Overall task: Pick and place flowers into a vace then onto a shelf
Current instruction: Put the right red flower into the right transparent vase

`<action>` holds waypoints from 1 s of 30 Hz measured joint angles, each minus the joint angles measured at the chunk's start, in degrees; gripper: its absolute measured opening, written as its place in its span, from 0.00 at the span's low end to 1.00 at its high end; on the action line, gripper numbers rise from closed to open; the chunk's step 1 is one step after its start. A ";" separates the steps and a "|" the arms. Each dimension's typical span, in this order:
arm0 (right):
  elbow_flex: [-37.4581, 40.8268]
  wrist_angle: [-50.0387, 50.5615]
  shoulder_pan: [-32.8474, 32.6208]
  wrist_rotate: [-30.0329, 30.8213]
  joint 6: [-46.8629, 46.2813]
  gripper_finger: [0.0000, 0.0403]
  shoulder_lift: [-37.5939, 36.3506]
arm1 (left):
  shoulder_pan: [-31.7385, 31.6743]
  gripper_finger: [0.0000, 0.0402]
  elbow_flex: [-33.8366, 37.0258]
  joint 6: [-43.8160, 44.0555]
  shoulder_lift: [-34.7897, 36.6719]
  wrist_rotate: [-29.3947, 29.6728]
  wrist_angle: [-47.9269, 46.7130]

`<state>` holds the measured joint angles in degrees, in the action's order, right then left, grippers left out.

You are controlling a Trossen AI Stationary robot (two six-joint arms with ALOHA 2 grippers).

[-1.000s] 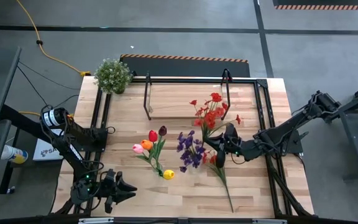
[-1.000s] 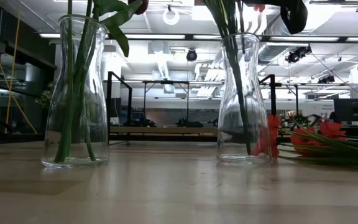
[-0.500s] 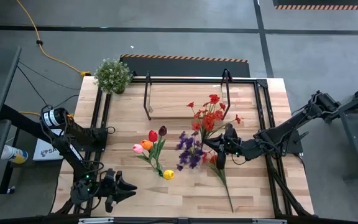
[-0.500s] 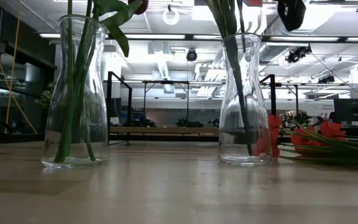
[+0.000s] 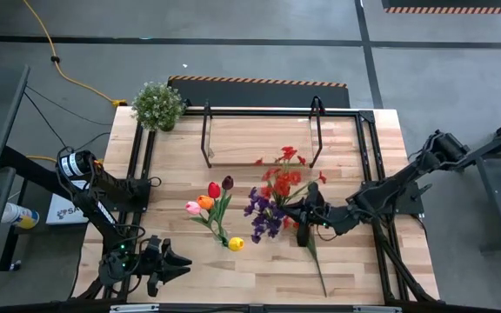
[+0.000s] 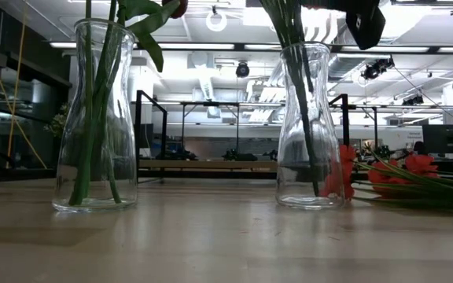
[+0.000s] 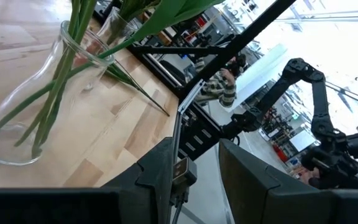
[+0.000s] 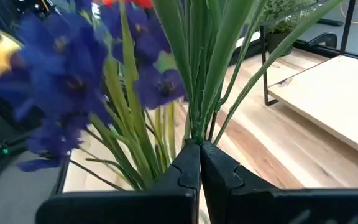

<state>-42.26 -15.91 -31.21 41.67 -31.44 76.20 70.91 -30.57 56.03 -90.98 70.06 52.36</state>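
Next, I release the red spray from my right gripper in the glass vase with the purple sprays (image 5: 289, 226).
Two glass vases stand on the plank table. The left vase (image 6: 94, 118) holds tulips (image 5: 211, 200); a yellow tulip (image 5: 236, 243) leans out of it. The right vase (image 6: 309, 126) holds purple sprays (image 5: 263, 213). My right gripper (image 5: 307, 213) hovers level just right of that vase, shut on a red spray (image 5: 285, 174). Another red flower (image 6: 399, 169) lies flat on the table, its stem (image 5: 317, 261) running toward the near edge. My left gripper (image 5: 168, 265) waits open at the near left corner. The shelf (image 5: 259, 139) stands at the far middle. My right gripper pinches the red spray's bundle of green stems (image 8: 197, 134) between its two shut fingertips (image 8: 188, 165). It comes in about level from the table's right, across the stems. The blossoms rise above the fingers. The fingers hide the stems' lower part.
A bushy potted plant (image 5: 157, 104) stands at the far left corner. Black frame rails (image 5: 142, 165) run along both sides of the table. The shelf's upright black loops (image 5: 317, 113) rise at its ends. Bare planks (image 5: 233, 278) lie along the near edge.
My right gripper, still shut, has gone toward the table's near left and a little down, nearer the right vase. The red spray has gone with it, its blossoms now closer to the purple sprays. The right vase has shifted slightly.
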 joint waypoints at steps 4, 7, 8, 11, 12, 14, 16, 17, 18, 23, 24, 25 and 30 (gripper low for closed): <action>0.00 0.07 -0.10 0.03 0.00 0.00 0.66 | -0.01 0.41 0.00 0.00 0.00 0.00 0.02; 0.00 0.15 -0.08 0.07 0.75 0.00 0.69 | -0.01 0.41 0.00 0.00 0.00 0.02 0.09; 0.00 0.16 -0.08 0.09 1.06 0.00 0.69 | 0.00 0.41 0.00 0.01 0.00 0.01 0.09; 0.00 0.20 -0.08 -0.44 1.77 0.00 0.69 | 0.00 0.41 0.00 0.02 0.00 0.01 0.06; 0.00 0.22 -0.08 -0.85 1.84 0.00 0.69 | 0.00 0.41 0.00 0.00 0.00 0.02 0.06; 0.00 0.35 -0.08 -2.00 1.90 0.00 0.69 | 0.01 0.41 0.00 0.00 0.00 0.02 0.04; 0.00 0.67 -0.08 -3.06 1.92 0.00 0.69 | 0.00 0.41 0.00 -0.02 0.00 0.02 0.02; 0.00 0.71 -0.08 -3.38 1.92 0.00 0.69 | 0.00 0.41 0.00 -0.04 0.00 0.01 0.00; 0.00 0.81 -0.08 -3.74 1.90 0.00 0.69 | 0.00 0.41 0.00 -0.07 0.00 0.02 -0.02; 0.00 1.69 -0.08 -6.23 1.90 0.00 0.69 | 0.00 0.41 0.00 -0.10 0.00 0.02 -0.02; 0.00 1.95 -0.07 -7.09 1.92 0.00 0.69 | 0.00 0.41 0.00 -0.11 0.00 0.02 -0.02; 0.00 2.26 -0.04 -8.31 1.93 0.00 0.69 | -0.01 0.41 0.00 -0.16 0.00 0.02 -0.02; 0.00 3.22 0.08 -11.91 1.92 0.00 0.69 | -0.01 0.41 0.00 -0.20 0.00 0.02 -0.01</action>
<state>-42.26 -12.69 -31.13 29.76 -29.52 76.88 70.89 -30.57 55.83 -90.98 70.08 52.35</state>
